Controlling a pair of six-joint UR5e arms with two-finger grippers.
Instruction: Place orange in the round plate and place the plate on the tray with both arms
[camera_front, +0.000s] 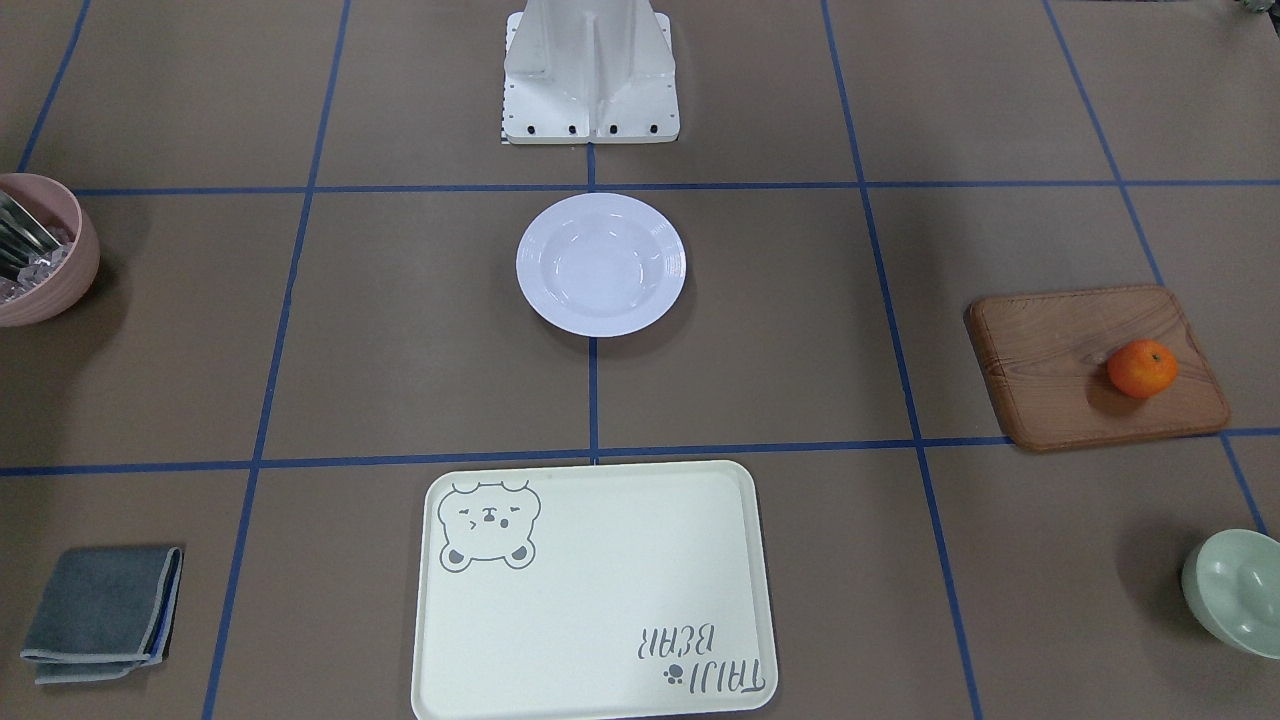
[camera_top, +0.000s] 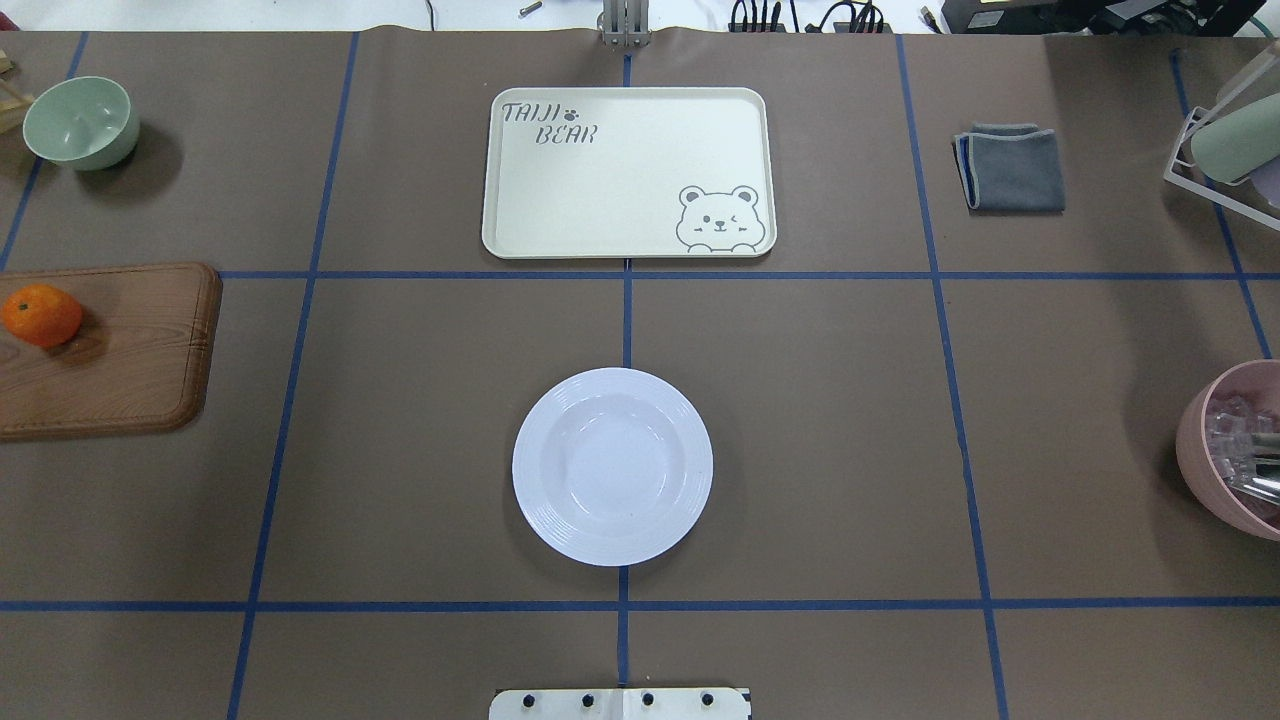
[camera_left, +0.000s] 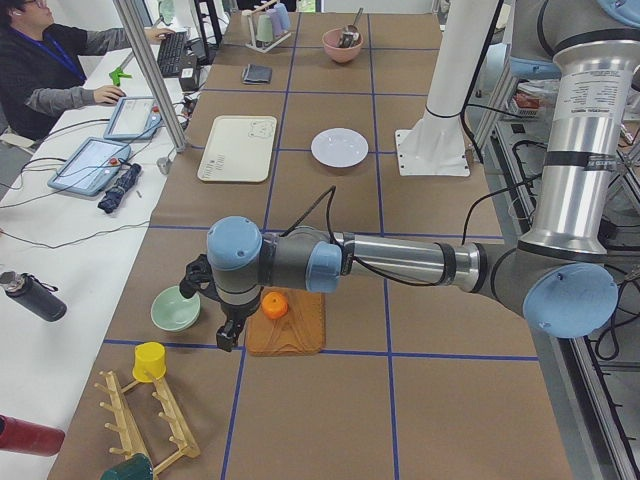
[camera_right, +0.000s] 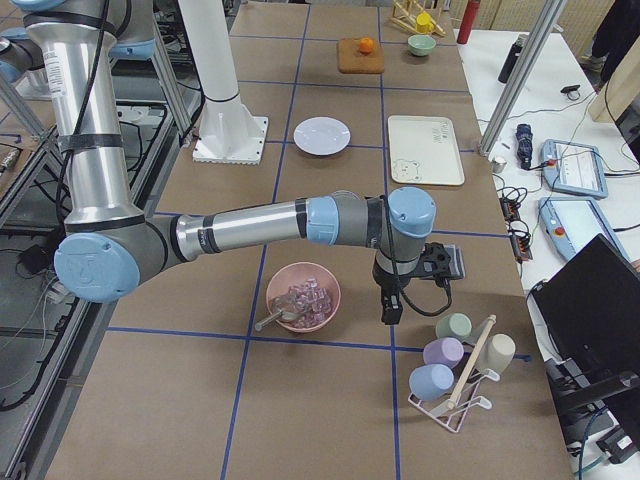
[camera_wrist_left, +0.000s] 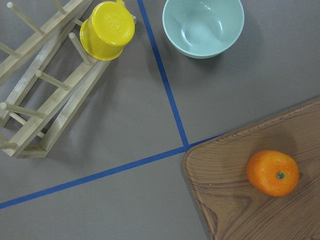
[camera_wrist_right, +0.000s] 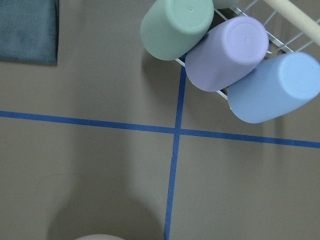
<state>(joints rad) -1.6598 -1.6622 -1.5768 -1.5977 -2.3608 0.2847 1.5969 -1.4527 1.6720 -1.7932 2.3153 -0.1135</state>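
Observation:
Next, my left gripper goes to the orange on the brown wooden board and closes around the orange's middle (camera_front: 1142, 368) (camera_wrist_left: 273, 173).
The orange (camera_front: 1142, 368) (camera_top: 41, 315) (camera_wrist_left: 273, 173) lies on a brown wooden board (camera_top: 120, 350). The white round plate (camera_top: 612, 466) (camera_front: 600, 264) sits empty at mid-table, close to the robot's base. Beyond it lies the cream tray (camera_top: 620, 180) (camera_front: 600, 600), with nothing on it. Only the side views show the grippers. My left gripper (camera_left: 229, 338) hangs above the table between the board and a green bowl. My right gripper (camera_right: 390, 312) hangs near a pink bowl and a cup rack. Both are wide open.
A pale green bowl (camera_top: 80, 122) and a wooden rack with a yellow cup (camera_wrist_left: 106, 30) stand near the board. A pink bowl (camera_top: 1235, 450), a grey cloth (camera_top: 1010, 167) and a wire rack of cups (camera_wrist_right: 225, 55) are on the right side. A person sits at the far side desk (camera_left: 50, 60).

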